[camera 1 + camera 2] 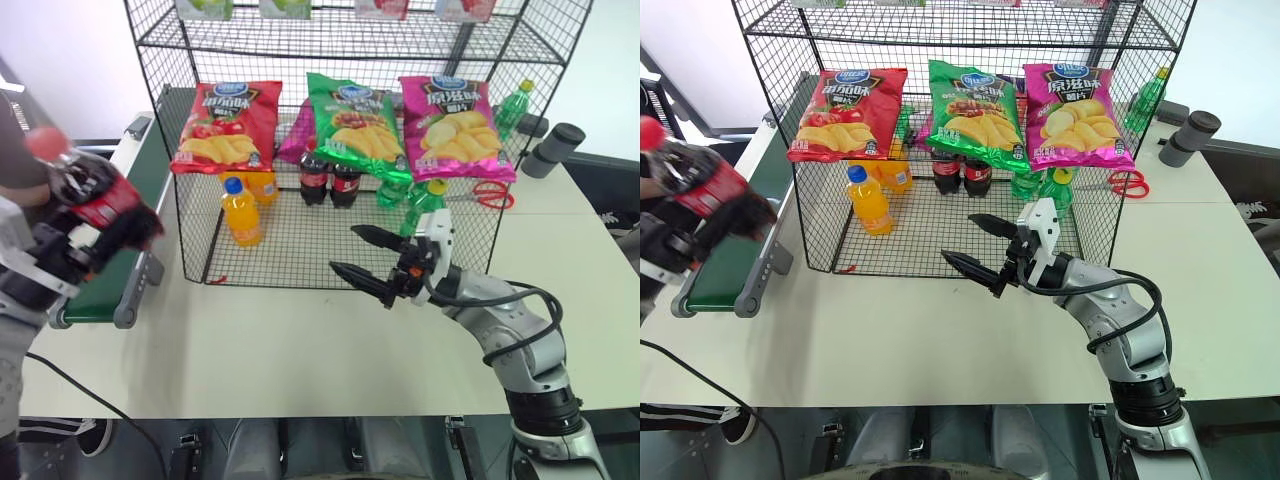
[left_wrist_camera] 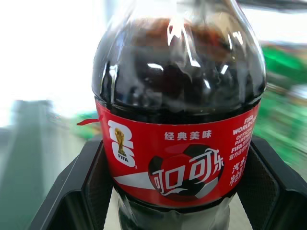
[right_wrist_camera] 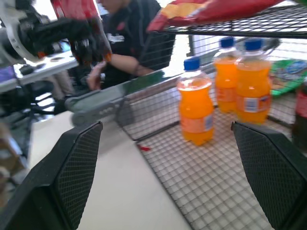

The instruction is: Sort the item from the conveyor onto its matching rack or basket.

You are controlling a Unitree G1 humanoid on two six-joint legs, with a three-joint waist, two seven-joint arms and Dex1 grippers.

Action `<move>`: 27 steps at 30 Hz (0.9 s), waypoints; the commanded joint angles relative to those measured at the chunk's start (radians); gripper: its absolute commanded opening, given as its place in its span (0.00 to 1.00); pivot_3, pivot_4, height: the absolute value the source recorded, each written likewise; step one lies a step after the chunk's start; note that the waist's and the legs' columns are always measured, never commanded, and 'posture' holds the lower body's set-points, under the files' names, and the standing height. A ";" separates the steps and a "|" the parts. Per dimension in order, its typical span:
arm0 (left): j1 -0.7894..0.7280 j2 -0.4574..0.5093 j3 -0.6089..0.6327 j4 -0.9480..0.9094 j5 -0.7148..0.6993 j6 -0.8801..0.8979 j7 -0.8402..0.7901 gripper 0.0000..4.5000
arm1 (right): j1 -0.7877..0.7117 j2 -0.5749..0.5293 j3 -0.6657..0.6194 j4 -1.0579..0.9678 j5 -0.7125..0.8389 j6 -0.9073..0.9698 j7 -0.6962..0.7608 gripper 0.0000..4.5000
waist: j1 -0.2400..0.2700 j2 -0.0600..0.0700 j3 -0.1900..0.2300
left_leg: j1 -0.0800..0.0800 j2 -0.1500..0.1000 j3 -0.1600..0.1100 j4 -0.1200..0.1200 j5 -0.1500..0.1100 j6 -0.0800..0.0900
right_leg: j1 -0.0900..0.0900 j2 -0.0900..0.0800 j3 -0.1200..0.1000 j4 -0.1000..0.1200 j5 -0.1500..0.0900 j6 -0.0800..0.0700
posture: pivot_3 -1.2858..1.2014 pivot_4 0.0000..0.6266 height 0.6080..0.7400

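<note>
Next, my left gripper releases the cola bottle, now lifted above the conveyor, to my right gripper over the front edge of the lower level point(image 1: 311, 275).
The item, a small cola bottle point(image 1: 72, 178) with a red cap and red label, is lifted above the conveyor point(image 1: 98, 292) at the far left. My left gripper point(image 1: 100, 215) is shut on it; the left wrist view has the bottle point(image 2: 177, 120) between the black fingers point(image 2: 79, 191). My right gripper point(image 1: 346, 250) hangs open and empty over the white table, just in front of the rack point(image 1: 190, 240). The rack's mesh-walled lower tier holds two cola bottles point(image 1: 328, 180).
Red, green and pink chip bags point(image 1: 352, 120) lie on the rack's middle shelf. Orange soda bottles point(image 1: 243, 212) and green bottles point(image 1: 420, 200) stand in the lower tier. Red scissors point(image 1: 490, 193) and a grey cylinder point(image 1: 553, 150) lie at the right. A person point(image 3: 129, 43) sits beyond the conveyor.
</note>
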 commanded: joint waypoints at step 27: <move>-0.363 -0.129 -0.657 -0.056 0.275 0.026 -0.288 0.67 | -0.053 0.069 0.113 -0.076 0.092 0.136 -0.041 1.00 | 0.011 0.000 0.000 | -0.002 0.000 0.001 0.003 0.000 0.001 | 0.000 0.007 0.000 0.000 0.002 0.004 | 0.52 0.24 1.00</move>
